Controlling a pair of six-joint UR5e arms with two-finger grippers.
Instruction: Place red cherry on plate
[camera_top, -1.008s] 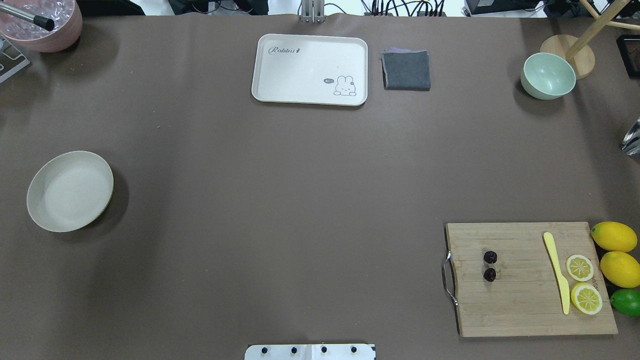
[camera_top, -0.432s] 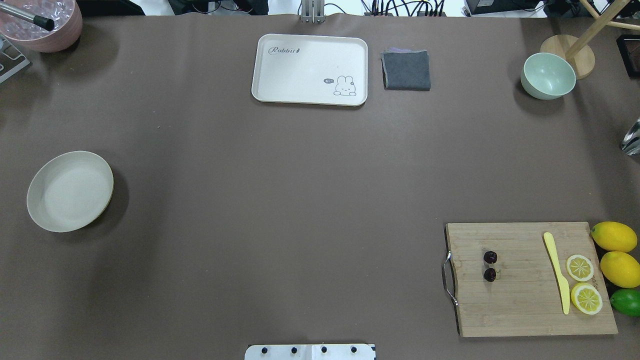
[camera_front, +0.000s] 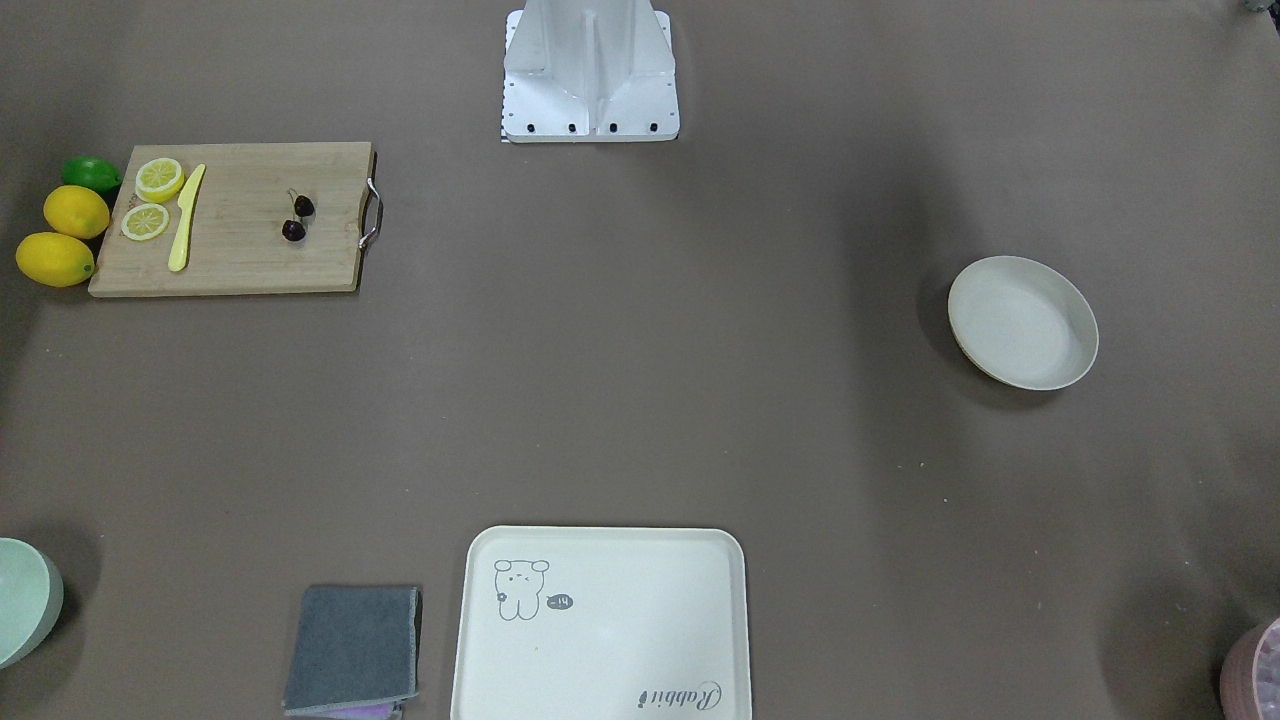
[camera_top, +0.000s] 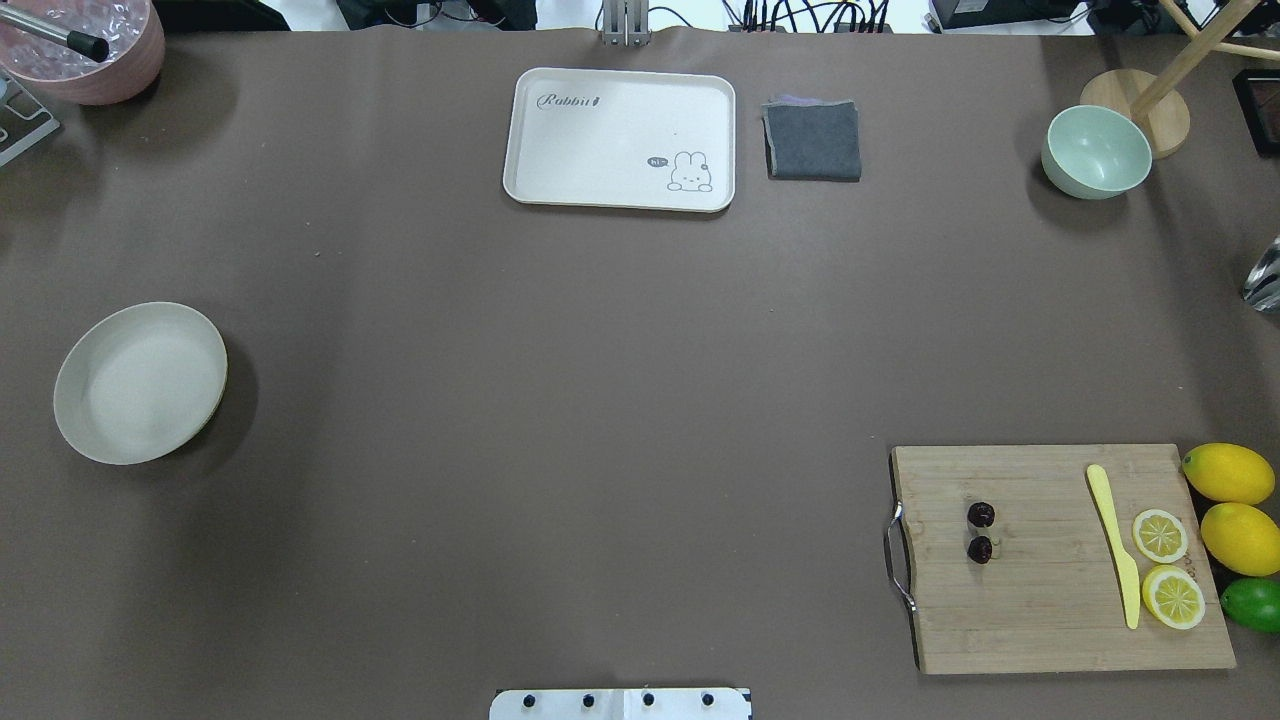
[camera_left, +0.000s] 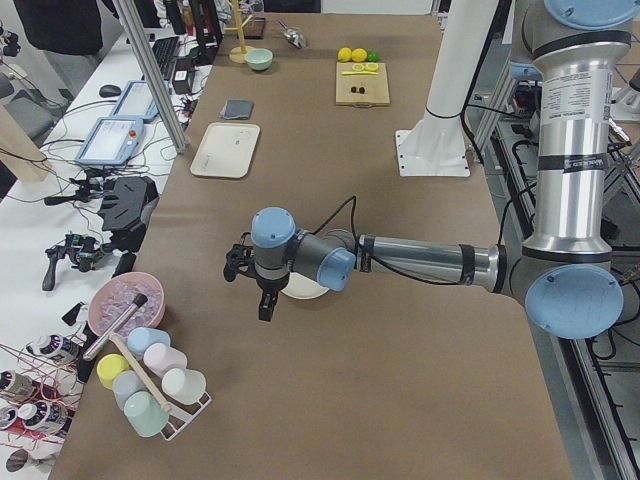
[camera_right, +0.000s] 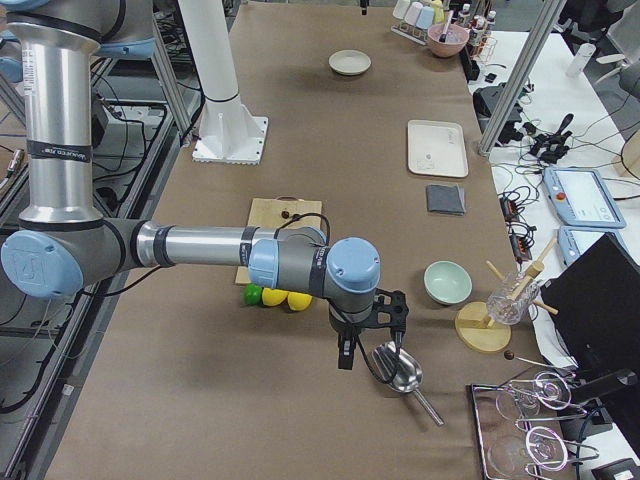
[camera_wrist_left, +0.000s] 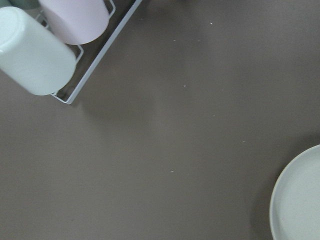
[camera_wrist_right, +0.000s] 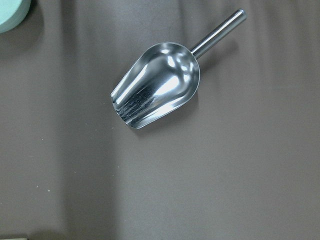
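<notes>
The robot's left gripper needs to close on the plate's rim (camera_front: 1093, 316) at the side away from the cutting board, so that the plate can be lifted there.
The red cherry (camera_top: 980, 532) is a pair of tiny dark maroon fruits lying on the wooden cutting board (camera_top: 1040, 610) at the near right; it also shows in the front view (camera_front: 296, 217). The plate (camera_top: 140, 382), round and cream-white, sits at the table's left side (camera_front: 1022, 322) with nothing in it. My left gripper (camera_left: 262, 300) hangs beside the plate, whose edge (camera_wrist_left: 300, 200) shows in the left wrist view. My right gripper (camera_right: 365, 335) hovers over a steel scoop (camera_wrist_right: 157, 85), far from the cherry. Both grippers appear only in side views, so I cannot tell their state.
The board also holds a yellow knife (camera_top: 1113, 545) and two lemon slices (camera_top: 1160, 535); two lemons (camera_top: 1228, 473) and a lime (camera_top: 1252, 604) lie beside it. At the far side stand a rabbit tray (camera_top: 620, 110), grey cloth (camera_top: 812, 140), green bowl (camera_top: 1096, 152) and pink bowl (camera_top: 120, 70). A cup rack (camera_wrist_left: 90, 60) lies near my left gripper.
</notes>
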